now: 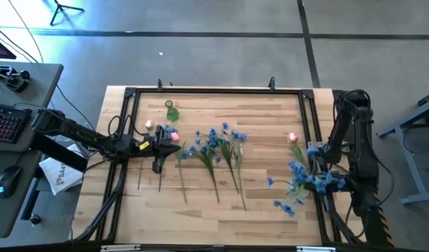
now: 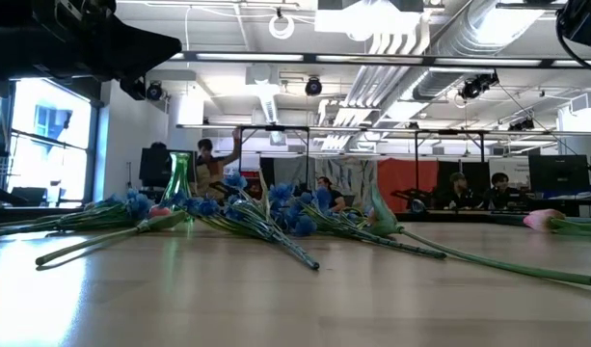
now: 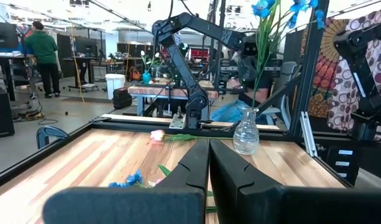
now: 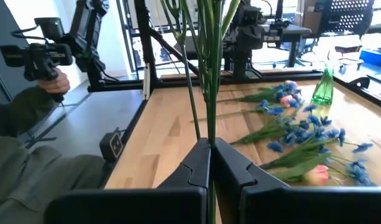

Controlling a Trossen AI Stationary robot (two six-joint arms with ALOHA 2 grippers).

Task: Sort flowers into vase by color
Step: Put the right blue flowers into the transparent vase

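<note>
The clear vase is far from the blue flowers lying down, so the robot's right gripper will let go of the stems, grasp the vase's rim point(image 3: 250, 110) and bring the vase closer.
Several blue sprays point(image 1: 221, 143) and pink tulips point(image 1: 162, 129) lie flat on the table's left half, beside a green vase point(image 1: 171, 110) standing near the far edge. Another pink tulip point(image 1: 292, 138) lies on the right. A clear glass vase point(image 3: 246, 134) stands near the right edge with blue blossoms point(image 1: 301, 180) rising from it. My right gripper point(image 4: 210, 146) is shut on their green stems. My left gripper point(image 3: 209, 155) is shut on nothing and hovers by the tulips on the left point(image 1: 173, 148). My right gripper pinches several green stems point(image 4: 209, 124) of the blue spray between its two fingers. It comes level from the table's right side, with the fingers across the stems. The stems stand about upright through the hold and continue above it; where their lower ends sit does not show.
A black frame rail point(image 1: 214, 91) runs round the tabletop. A person point(image 4: 35, 112) sits off the near side holding a device. The lying stems point(image 2: 276, 236) fan toward the near edge; bare wood point(image 1: 270, 175) lies between them and the clear vase.
</note>
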